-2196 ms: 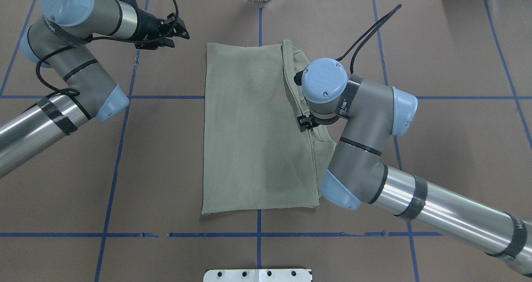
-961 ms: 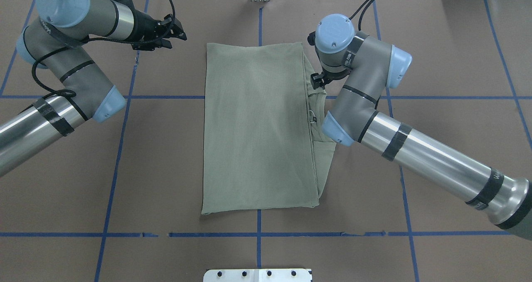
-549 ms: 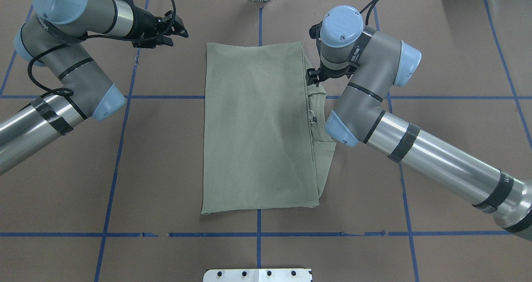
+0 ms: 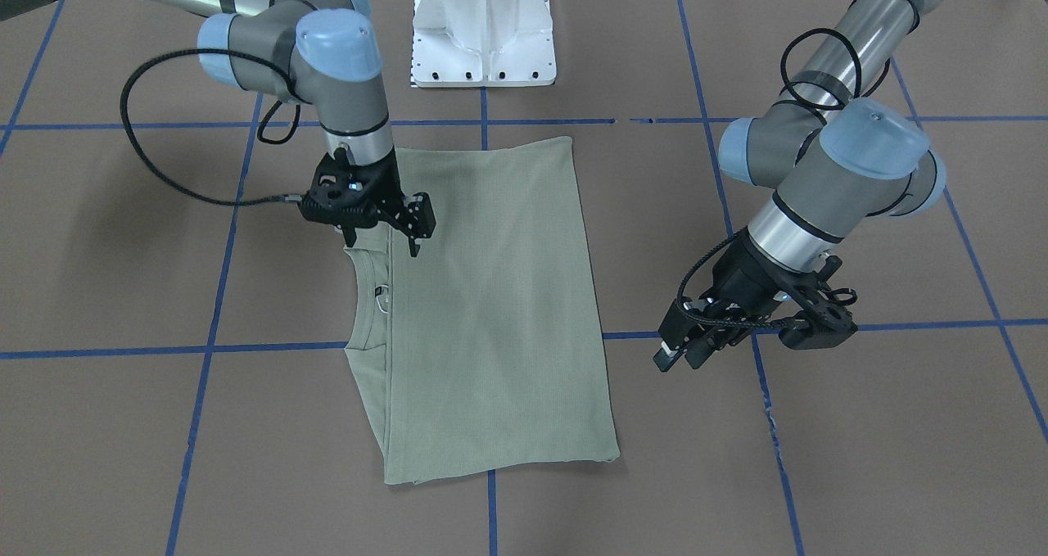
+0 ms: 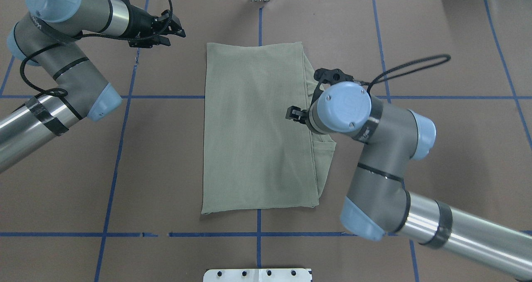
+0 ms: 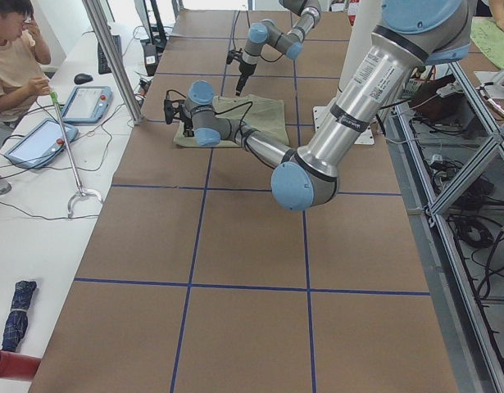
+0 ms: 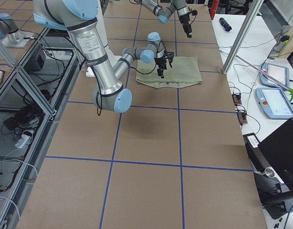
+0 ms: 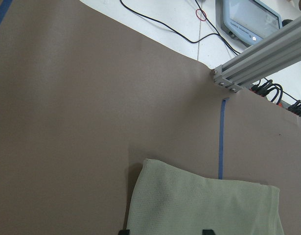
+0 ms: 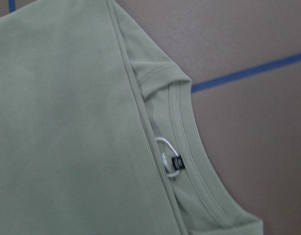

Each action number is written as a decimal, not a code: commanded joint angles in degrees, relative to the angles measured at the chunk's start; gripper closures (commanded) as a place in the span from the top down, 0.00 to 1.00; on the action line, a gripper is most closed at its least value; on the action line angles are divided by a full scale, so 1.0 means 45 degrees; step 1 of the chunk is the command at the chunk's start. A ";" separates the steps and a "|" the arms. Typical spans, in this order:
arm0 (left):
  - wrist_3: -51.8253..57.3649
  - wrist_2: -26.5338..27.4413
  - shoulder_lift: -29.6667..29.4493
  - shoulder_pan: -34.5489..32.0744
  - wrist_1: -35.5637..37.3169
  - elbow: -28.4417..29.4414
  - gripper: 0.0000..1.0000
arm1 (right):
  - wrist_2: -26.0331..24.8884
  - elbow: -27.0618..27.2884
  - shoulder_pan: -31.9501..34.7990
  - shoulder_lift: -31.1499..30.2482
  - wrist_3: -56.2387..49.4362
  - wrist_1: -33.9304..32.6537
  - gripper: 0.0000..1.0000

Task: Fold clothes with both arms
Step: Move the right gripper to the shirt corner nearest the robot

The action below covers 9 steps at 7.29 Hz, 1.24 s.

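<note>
Next, my right gripper moves to close on the collar-side corner point(image 4: 399, 155) of the sage-green shirt, at the end that lies toward the white pedestal plate.
The clothes are one sage-green shirt point(image 5: 257, 128), folded into a tall rectangle flat on the table's middle. Its round collar point(image 4: 368, 294) sticks out along the edge on my right arm's side. The right wrist view looks straight down on that collar, with a black label point(image 9: 173, 164) and a white string loop point(image 9: 165, 144). My right gripper point(image 4: 381, 241) hangs just above the shirt beside the collar, open and holding nothing. My left gripper point(image 5: 176, 24) hovers over bare table beyond the shirt's far left corner. Both of its fingertips point(image 8: 206, 231) show apart, so it is open and empty.
A white pedestal plate point(image 4: 483, 40) stands at the robot's side of the table. Blue tape lines point(image 5: 120, 149) grid the brown surface. An aluminium post point(image 8: 260, 58) rises at the far edge. A person point(image 6: 10, 65) sits at a side table with tablets.
My right arm shifted a little beside the collar, wrist turned. The left arm drifted slightly outward. The shirt's top layer lies straighter than at first.
</note>
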 commanded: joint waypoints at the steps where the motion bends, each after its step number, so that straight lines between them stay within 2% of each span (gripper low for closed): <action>1: 0.0004 0.0005 0.0082 -0.0023 0.0015 -0.0124 0.58 | -0.2288 0.1416 -0.2240 -0.1208 0.4332 -0.0016 0.98; 2: 0.0004 0.0025 0.0121 -0.0043 0.0015 -0.0124 0.58 | -0.2644 0.1438 -0.2694 -0.1290 0.5254 -0.0035 0.96; 5: 0.0004 0.0045 0.0141 -0.0023 -0.0004 -0.0104 0.58 | -0.2629 0.1438 -0.3497 -0.1760 0.7502 -0.0015 0.93; 8: 0.0004 0.0064 0.0122 -0.0023 -0.0004 -0.0124 0.58 | -0.2648 0.1438 -0.3948 -0.2110 0.7725 -0.0035 0.88; 9: 0.0004 0.0064 0.0121 -0.0023 -0.0004 -0.0124 0.58 | -0.2648 0.1419 -0.3949 -0.2131 0.7725 -0.0035 0.74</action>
